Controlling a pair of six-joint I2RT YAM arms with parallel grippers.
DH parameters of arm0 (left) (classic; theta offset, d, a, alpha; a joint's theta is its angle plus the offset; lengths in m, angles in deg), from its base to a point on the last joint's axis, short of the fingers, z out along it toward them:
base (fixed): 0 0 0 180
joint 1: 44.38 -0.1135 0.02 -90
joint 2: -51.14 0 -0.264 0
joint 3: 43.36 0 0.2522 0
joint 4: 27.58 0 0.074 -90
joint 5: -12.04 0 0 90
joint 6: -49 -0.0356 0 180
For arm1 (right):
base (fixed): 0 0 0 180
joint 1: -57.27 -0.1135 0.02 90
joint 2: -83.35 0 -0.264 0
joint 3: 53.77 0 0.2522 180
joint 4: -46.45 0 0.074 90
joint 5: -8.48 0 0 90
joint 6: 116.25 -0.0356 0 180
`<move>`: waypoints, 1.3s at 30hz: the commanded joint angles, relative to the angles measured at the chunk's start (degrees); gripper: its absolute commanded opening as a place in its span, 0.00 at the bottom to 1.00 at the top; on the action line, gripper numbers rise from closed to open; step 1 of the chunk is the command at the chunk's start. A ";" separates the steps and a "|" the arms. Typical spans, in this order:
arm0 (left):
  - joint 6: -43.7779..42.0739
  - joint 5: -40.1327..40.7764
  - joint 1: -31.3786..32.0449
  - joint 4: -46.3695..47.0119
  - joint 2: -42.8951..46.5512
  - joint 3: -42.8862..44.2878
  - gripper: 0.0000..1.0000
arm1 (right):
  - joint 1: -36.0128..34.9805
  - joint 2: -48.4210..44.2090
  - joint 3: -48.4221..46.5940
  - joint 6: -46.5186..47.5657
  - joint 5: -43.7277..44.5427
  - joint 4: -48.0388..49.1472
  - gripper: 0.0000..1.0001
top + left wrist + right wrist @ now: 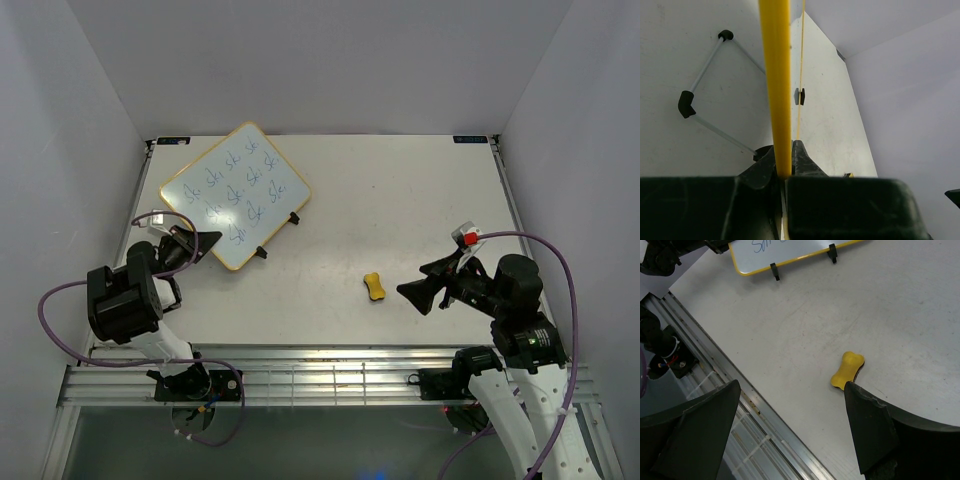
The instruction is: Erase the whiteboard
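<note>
I should close my right gripper on the narrow middle [374,286] [847,372] of the yellow bone-shaped eraser, between its two wider ends, to wipe the whiteboard.
The whiteboard [236,190], white with a thin yellow frame and several blue handwritten marks, lies tilted at the back left of the table. My left gripper [210,240] is shut on its near left edge. In the left wrist view the yellow frame [776,85] runs straight up from between the shut fingers of the left gripper [784,162], with a stand of grey rods and black joints beneath the board. A small yellow bone-shaped eraser [375,287] lies on the table. My right gripper [420,292] hovers open just right of it; the eraser [847,370] sits by the right fingertip [860,405].
The metal rail [330,375] runs along the table's near edge, close under the right gripper [790,390]. White walls enclose the table on three sides. The board's two black feet [774,271] face the right arm.
</note>
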 commanded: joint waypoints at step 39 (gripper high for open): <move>3.49 3.47 17.42 -51.15 37.97 19.52 0.00 | -0.41 17.76 -1.41 -12.99 19.39 9.07 0.90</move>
